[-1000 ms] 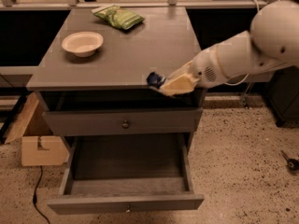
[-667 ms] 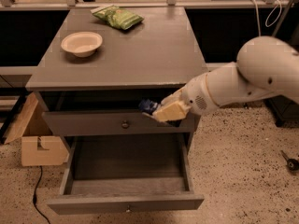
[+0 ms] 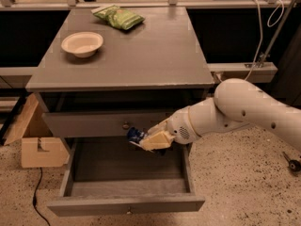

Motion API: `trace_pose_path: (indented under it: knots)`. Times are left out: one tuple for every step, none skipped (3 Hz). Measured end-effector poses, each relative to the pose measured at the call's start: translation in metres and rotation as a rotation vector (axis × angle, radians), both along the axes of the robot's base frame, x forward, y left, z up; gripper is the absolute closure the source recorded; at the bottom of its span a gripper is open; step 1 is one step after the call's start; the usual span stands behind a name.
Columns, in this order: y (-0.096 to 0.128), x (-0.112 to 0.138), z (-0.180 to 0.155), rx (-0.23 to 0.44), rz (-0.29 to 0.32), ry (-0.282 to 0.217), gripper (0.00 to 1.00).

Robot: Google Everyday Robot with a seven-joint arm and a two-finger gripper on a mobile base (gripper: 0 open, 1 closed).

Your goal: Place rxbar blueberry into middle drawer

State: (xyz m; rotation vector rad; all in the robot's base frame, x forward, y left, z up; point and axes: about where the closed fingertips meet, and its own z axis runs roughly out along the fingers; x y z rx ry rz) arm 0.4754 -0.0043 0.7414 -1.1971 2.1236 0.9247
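Note:
The rxbar blueberry, now held high above the middle drawer, will be put down by my gripper near the centre of the open middle drawer's grey bottom [image 3: 129, 168].
My gripper [image 3: 149, 139] is shut on the rxbar blueberry [image 3: 136, 135], a small dark blue wrapper whose end sticks out to the left of the fingers. It hangs in front of the upper drawer front [image 3: 94, 124], high above the open middle drawer [image 3: 127, 204]. The middle drawer is pulled out wide and its inside shows bare grey wood. My white arm reaches in from the right.
On the cabinet top [image 3: 155, 55] stand a cream bowl [image 3: 82, 44] at the left and a green crinkly snack bag [image 3: 118, 17] at the back. A cardboard box [image 3: 35, 140] sits on the floor to the left. A cable [image 3: 37, 199] runs across the speckled floor.
My gripper has come down and to the left with the bar, from the cabinet top's front right edge to high above the open middle drawer.

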Motion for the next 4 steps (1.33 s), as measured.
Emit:
trace_pose_path:
  knots:
    - [0.020, -0.005, -0.081, -0.023, 0.011, 0.043, 1.00]
    - [0.036, 0.008, -0.155, -0.015, -0.029, 0.061, 1.00]
    - [0.041, 0.028, -0.216, 0.013, -0.109, 0.054, 1.00]
    - [0.053, 0.050, -0.283, 0.072, -0.175, 0.099, 0.73]
